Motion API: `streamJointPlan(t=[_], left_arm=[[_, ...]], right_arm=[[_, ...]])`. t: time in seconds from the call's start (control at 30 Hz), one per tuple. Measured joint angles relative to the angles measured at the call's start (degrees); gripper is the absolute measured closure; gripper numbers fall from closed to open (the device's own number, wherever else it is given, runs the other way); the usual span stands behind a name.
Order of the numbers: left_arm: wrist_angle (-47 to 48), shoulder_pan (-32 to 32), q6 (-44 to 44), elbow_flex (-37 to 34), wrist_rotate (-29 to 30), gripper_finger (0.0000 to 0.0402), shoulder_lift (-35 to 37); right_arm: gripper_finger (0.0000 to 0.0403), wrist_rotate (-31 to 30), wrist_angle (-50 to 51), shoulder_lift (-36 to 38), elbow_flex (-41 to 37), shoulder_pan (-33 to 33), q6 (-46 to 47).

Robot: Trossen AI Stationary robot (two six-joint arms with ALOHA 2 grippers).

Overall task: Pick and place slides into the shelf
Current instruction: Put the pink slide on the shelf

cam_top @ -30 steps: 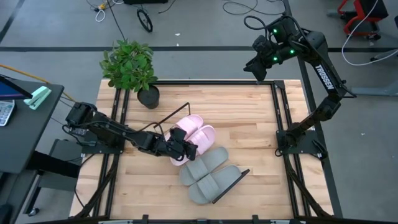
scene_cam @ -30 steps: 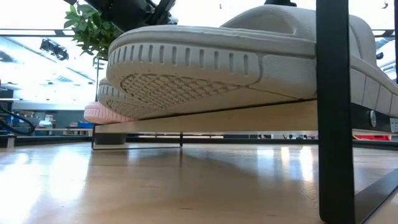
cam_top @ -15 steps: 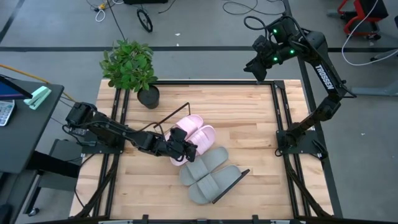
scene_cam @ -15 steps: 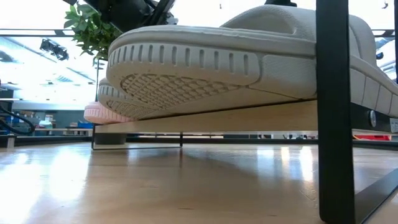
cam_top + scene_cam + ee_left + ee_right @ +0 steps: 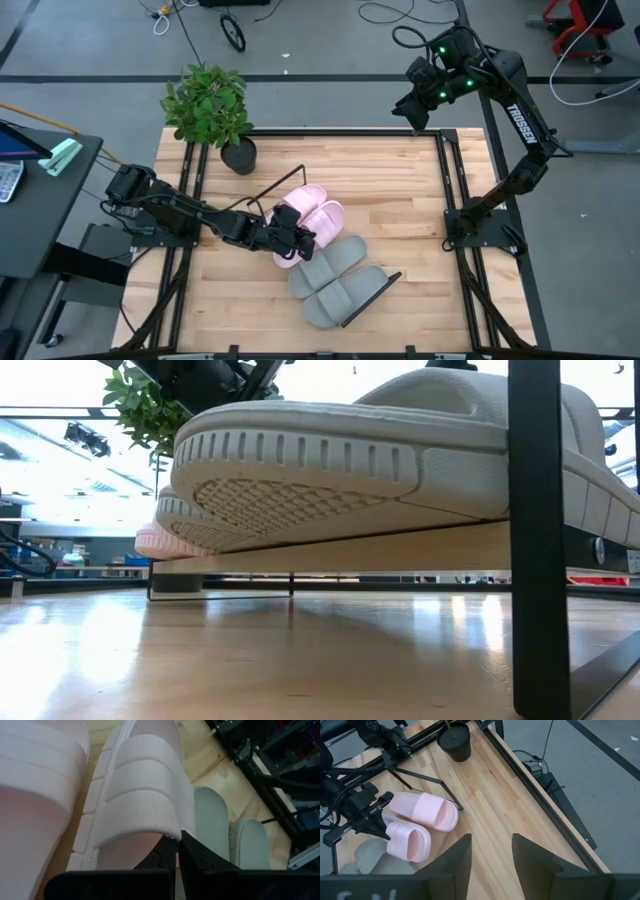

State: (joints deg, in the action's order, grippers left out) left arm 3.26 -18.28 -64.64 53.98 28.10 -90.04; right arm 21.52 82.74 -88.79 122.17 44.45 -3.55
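Next, the left gripper releases the pink slide on the shelf [image 5: 321, 231] between the other pink slide and the nearest grey slide.
Two pale pink slides [image 5: 302, 203] [image 5: 326, 220] and two grey slides [image 5: 331, 263] [image 5: 346, 296] lie side by side on the shelf, whose light board [image 5: 400, 546] shows in the low view and whose dark wire end frames [image 5: 372, 297] show in the high view. My left gripper [image 5: 299, 240] is at the open end of the nearer pink slide [image 5: 145, 790], shut on its strap. My right gripper [image 5: 410, 108] is open and empty, raised beyond the table's far right corner. My left gripper pinches the edge of the pink slide's ribbed strap [image 5: 174, 834] at the corner toward the grey slides. One finger [image 5: 162, 854] is in the opening under the strap, the other [image 5: 196, 856] outside. The fingers come nearly level from the table's left. The slide lies on the shelf.
A potted plant [image 5: 212, 104] stands at the table's far left, close to the shelf's far wire frame [image 5: 272, 188]. Bare tabletop [image 5: 400, 190] lies to the right of the shelf and along the near edge. A dark upright of the frame [image 5: 540, 530] shows in the low view.
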Motion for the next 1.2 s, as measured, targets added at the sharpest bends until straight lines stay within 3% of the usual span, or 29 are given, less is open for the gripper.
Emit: streamJointPlan(t=[1.2], left_arm=[[4.5, 0.2, 18.0, 0.7, 0.0, 0.0394, -0.1]], right_arm=[[0.0257, 0.0, 0.0, 0.0, 0.0, 0.0, 0.0]])
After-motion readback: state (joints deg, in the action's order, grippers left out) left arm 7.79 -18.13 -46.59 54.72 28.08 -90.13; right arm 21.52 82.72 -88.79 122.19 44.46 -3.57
